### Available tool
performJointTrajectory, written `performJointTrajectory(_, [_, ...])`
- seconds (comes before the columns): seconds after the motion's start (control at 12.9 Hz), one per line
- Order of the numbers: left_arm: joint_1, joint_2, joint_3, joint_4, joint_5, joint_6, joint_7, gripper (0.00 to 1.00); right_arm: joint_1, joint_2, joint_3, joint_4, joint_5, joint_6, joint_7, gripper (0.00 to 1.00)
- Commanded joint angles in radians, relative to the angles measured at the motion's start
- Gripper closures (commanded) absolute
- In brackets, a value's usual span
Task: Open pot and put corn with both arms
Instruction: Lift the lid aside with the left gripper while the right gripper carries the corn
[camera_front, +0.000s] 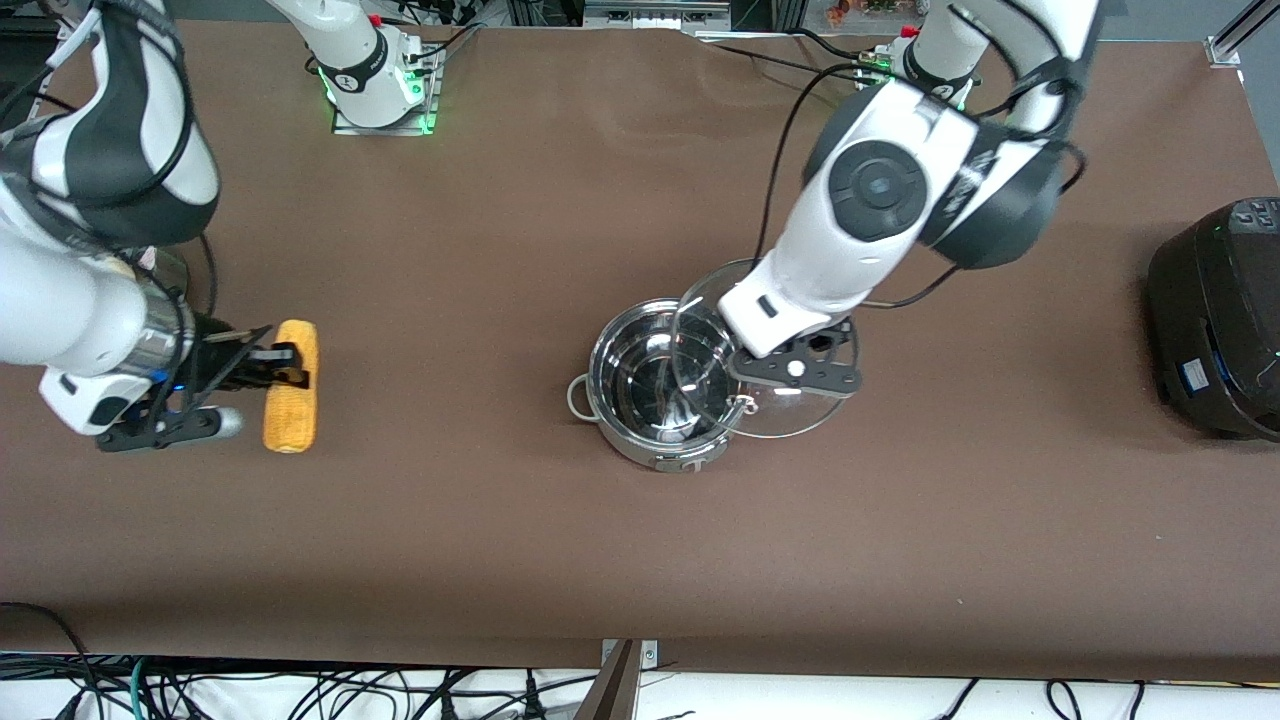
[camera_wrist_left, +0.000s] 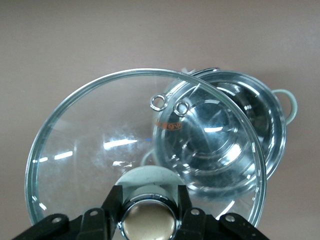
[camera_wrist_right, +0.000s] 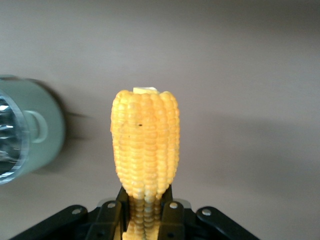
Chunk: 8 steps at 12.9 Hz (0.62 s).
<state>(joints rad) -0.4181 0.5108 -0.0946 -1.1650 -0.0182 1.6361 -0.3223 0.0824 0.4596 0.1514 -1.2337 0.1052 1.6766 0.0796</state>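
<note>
My left gripper should release the glass lid, now tilted half over the pot's rim, on the table (camera_front: 915, 376) between the steel pot and the black appliance.
The shiny steel pot (camera_front: 640, 452) stands open mid-table and looks empty; it also shows in the left wrist view (camera_wrist_left: 260, 115). My left gripper (camera_front: 792, 372) is shut on the tan knob (camera_wrist_left: 149, 218) of the glass lid (camera_front: 800, 418). It holds the lid (camera_wrist_left: 100, 130) tilted, half over the pot's rim and shifted toward the left arm's end. My right gripper (camera_front: 285, 365) is shut on the yellow corn (camera_front: 291, 400) near the right arm's end of the table. The cob (camera_wrist_right: 145, 145) sticks out from between the fingers, high over the cloth.
A large black round appliance (camera_front: 1215, 320) stands at the left arm's end of the table. The pale round container with a shiny inside (camera_wrist_right: 25, 130) in the right wrist view is the steel pot. Cables hang past the table edge nearest the front camera.
</note>
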Motion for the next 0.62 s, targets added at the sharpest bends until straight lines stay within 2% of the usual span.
performJointTrajectory(0.0, [0.056,-0.046,0.001,-0.048,-0.009,-0.077,0.08,0.77,0.109,0.045,0.016,0.072,0.008,0.037,0.115,0.85])
performJointTrajectory(0.15, [0.117,-0.045,0.004,-0.054,-0.003,-0.114,0.098,0.77,0.205,0.06,0.016,0.073,0.01,0.119,0.22,0.86])
performJointTrajectory(0.31, [0.177,-0.045,0.003,-0.112,0.053,-0.139,0.214,0.77,0.288,0.096,0.016,0.074,0.008,0.202,0.305,0.87])
performJointTrajectory(0.54, [0.304,-0.041,-0.001,-0.209,0.093,-0.072,0.413,0.79,0.37,0.155,0.016,0.074,0.01,0.299,0.327,0.88])
